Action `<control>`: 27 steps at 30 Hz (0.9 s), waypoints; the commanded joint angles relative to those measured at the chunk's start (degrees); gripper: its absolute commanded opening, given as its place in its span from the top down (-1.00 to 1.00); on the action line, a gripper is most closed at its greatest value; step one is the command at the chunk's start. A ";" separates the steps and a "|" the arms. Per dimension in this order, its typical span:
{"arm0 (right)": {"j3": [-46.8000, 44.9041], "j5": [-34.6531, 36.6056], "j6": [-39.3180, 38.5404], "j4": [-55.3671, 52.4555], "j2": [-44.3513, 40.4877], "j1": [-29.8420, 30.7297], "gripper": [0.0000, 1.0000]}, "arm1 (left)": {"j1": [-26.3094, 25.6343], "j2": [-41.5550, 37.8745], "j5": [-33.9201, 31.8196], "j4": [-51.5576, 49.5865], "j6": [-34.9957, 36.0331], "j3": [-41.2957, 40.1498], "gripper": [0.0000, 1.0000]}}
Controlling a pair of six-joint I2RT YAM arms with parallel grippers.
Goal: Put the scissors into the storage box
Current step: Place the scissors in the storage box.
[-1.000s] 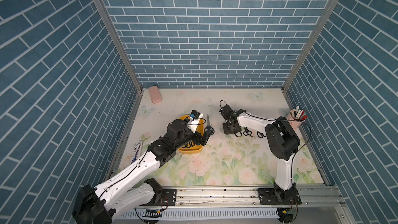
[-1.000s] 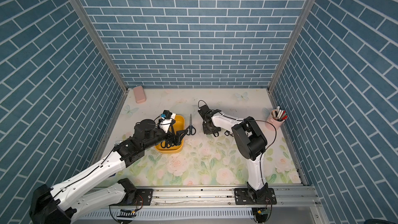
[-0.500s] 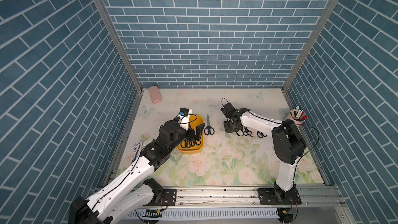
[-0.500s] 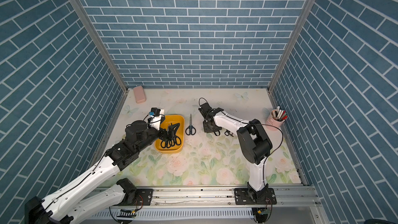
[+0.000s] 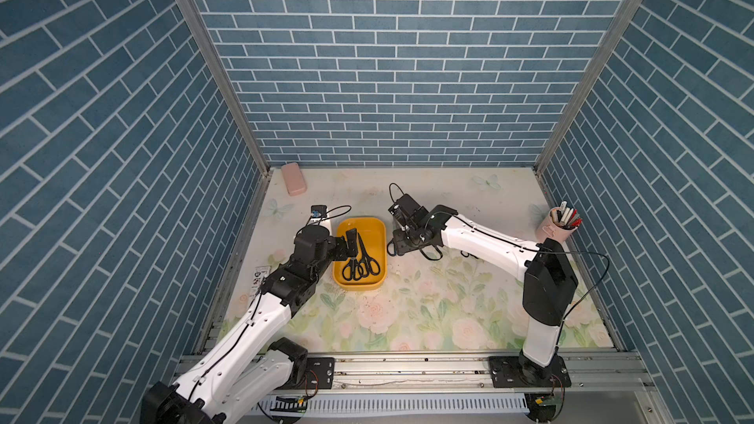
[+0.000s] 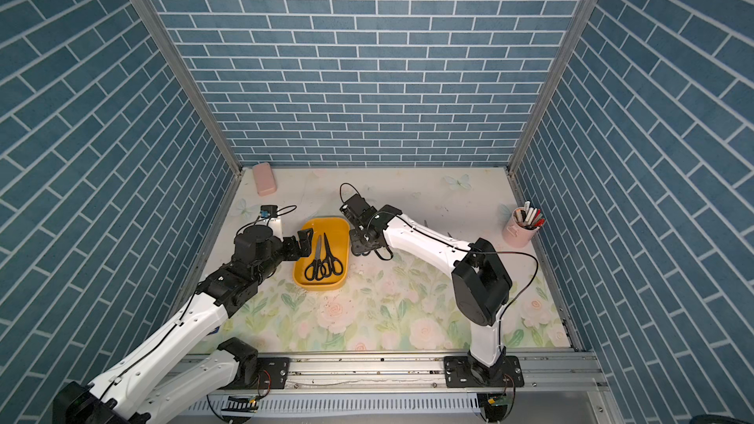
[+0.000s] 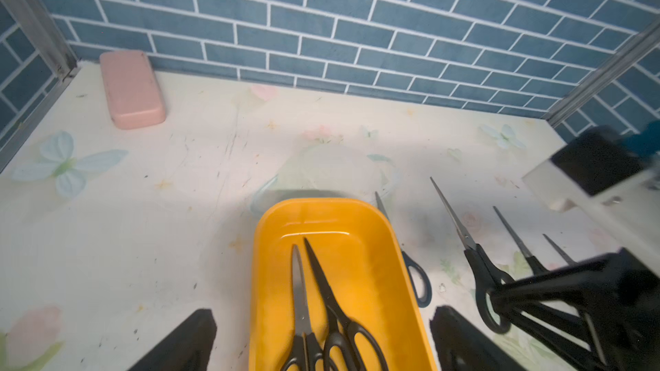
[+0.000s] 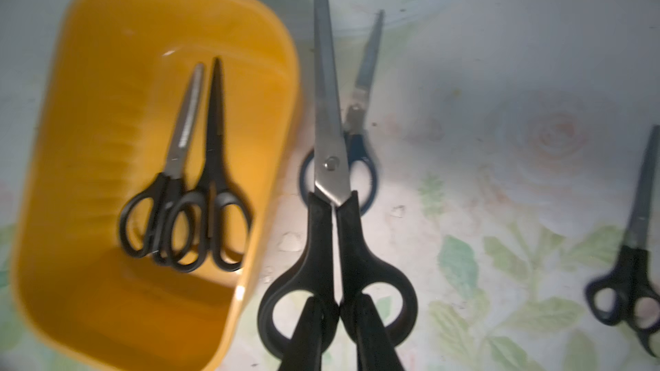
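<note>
Next, I let go of the small pair of scissors, now held just beside the box, with my right gripper, laying it across the black-handled scissors in the yellow storage box (image 5: 361, 252) (image 8: 192, 175).
The yellow storage box (image 5: 377, 234) (image 6: 340, 230) (image 7: 360, 244) (image 8: 107, 66) holds two pairs of black-handled scissors (image 5: 361, 265) (image 6: 324, 263) (image 7: 321, 301) (image 8: 200, 173). My left gripper (image 5: 347, 246) (image 6: 304, 244) (image 7: 323, 312) hangs open and empty over the box's left edge. My right gripper (image 5: 402, 244) (image 6: 361, 244) (image 8: 337, 310) is shut on the handles of a small pair of scissors (image 8: 330, 158) (image 7: 464, 240), held just right of the box. Below it a blue-handled pair (image 8: 360, 119) (image 7: 416, 276) lies on the table. More scissors (image 8: 635, 262) (image 7: 518, 240) lie further right.
A pink closed case (image 5: 294, 178) (image 6: 264, 178) (image 7: 132, 89) lies in the far left corner. A pink pen cup (image 5: 557, 228) (image 6: 520, 230) stands by the right wall. Brick-patterned walls enclose the floral table on three sides.
My left gripper has drawn back leftward across the box to its left edge. My right gripper has carried the small scissors left, up to the box's right side.
</note>
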 commanded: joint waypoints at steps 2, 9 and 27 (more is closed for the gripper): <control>2.37 -1.95 4.01 1.13 2.04 4.94 1.00 | 4.01 -1.47 -0.03 -3.18 -3.08 -1.19 -1.00; 4.41 -0.60 5.87 3.20 6.49 7.69 1.00 | 7.81 -2.74 -0.60 -5.24 -4.87 -2.17 -0.99; 12.47 -1.77 6.05 4.01 15.79 8.55 1.00 | 7.95 -2.37 -3.19 -5.68 -3.31 0.83 -1.00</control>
